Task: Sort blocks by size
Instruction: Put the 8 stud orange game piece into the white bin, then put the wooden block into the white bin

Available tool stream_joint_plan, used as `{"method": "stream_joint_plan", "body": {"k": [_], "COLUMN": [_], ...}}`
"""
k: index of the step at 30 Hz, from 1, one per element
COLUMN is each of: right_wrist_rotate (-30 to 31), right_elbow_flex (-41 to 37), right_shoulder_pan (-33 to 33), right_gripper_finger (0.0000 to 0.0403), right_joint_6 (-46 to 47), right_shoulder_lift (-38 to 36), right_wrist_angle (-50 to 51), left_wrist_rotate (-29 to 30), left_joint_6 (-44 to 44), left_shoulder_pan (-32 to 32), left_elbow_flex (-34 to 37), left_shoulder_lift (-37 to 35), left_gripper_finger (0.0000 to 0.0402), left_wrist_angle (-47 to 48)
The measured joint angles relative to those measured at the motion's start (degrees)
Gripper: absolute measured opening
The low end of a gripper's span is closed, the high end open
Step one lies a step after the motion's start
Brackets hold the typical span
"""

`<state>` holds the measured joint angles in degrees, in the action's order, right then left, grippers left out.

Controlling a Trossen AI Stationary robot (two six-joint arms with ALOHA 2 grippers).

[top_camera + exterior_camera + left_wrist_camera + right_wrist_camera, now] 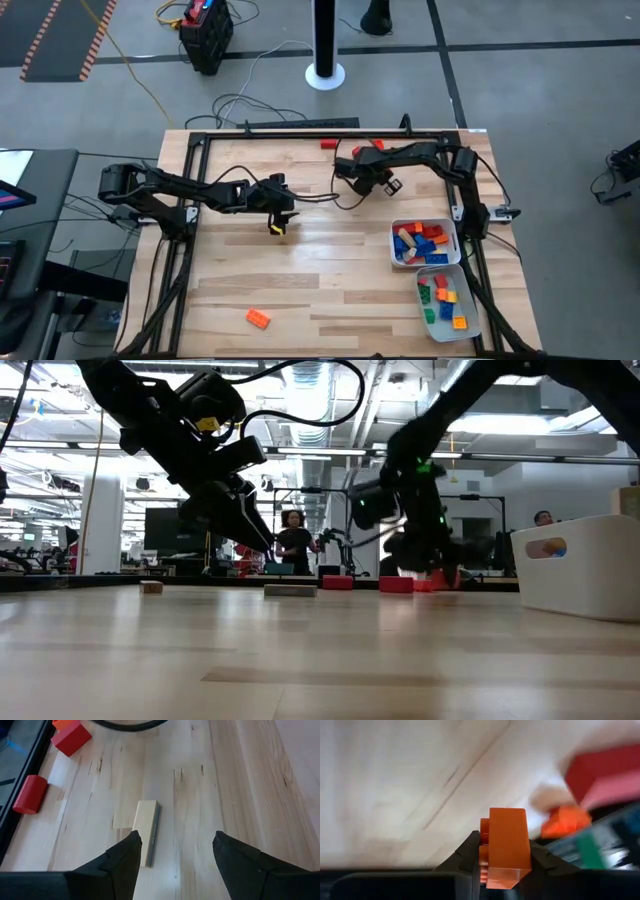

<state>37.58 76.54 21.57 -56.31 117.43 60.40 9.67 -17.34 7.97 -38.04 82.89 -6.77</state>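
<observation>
My right gripper should set the orange block down in the farther white tray [407, 231], there beside the tan block.
My left gripper [280, 210] is open over the table's middle. A tan oblong block [148, 832] lies flat on the wood below it, between the fingers and closer to one of them; the block also shows in the high view [276, 228]. My right gripper [367, 180] is at the far middle of the table, shut on an orange block [506, 840]. Red blocks [328, 144] lie near the far edge. A lone orange block [258, 318] lies near the front edge. My right gripper pinches the orange block by two opposite sides [520, 851] between its two fingers [467, 856]. The block's free end sticks out past the fingertips, with studs showing on one side. The block looks lifted clear of the table.
Two white trays with several sorted blocks stand at the right, one [452, 240] farther back and one [472, 310] nearer the front. A red block [72, 739] and a red cylinder [30, 795] lie by the black frame rail. A small tan block [151, 587] lies far left.
</observation>
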Motion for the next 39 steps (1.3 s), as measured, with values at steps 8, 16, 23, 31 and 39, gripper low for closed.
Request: {"method": "stream_joint_plan", "body": {"k": [8,16,23,31,39], "right_wrist_rotate": [-16.7,-36.1,-37.1,-38.2,-35.1], "right_elbow_flex": [15.5,12.5,4.6,-6.4,-11.1], "right_shoulder_pan": [-3.2,-5.7,-13.4,-23.3,-26.7], "right_gripper_finger": [0.0113,0.0113,0.0113,0.0121,0.0278], "right_joint_6": [29.5,48.8,60.2,76.7,86.0], "right_shoulder_lift": [-0.2,-9.7,-19.8,-29.0,-30.4], "right_wrist_angle": [29.4,29.5,29.3,21.5,19.9], "left_wrist_rotate": [0.0,2.6,2.5,0.8,-1.7], "left_joint_6": [0.5,-0.4,-0.4,0.1,-0.4], "left_shoulder_pan": [0.0,0.7,0.6,0.6,0.2], "left_elbow_flex": [0.0,0.0,0.0,0.0,0.0], "left_shoulder_lift": [0.0,-0.2,-0.4,-0.4,-0.4], "left_gripper_finger": [0.0233,0.0226,0.0199,0.0188,0.0202], "left_wrist_angle": [0.1,5.0,4.8,5.5,6.0]}}
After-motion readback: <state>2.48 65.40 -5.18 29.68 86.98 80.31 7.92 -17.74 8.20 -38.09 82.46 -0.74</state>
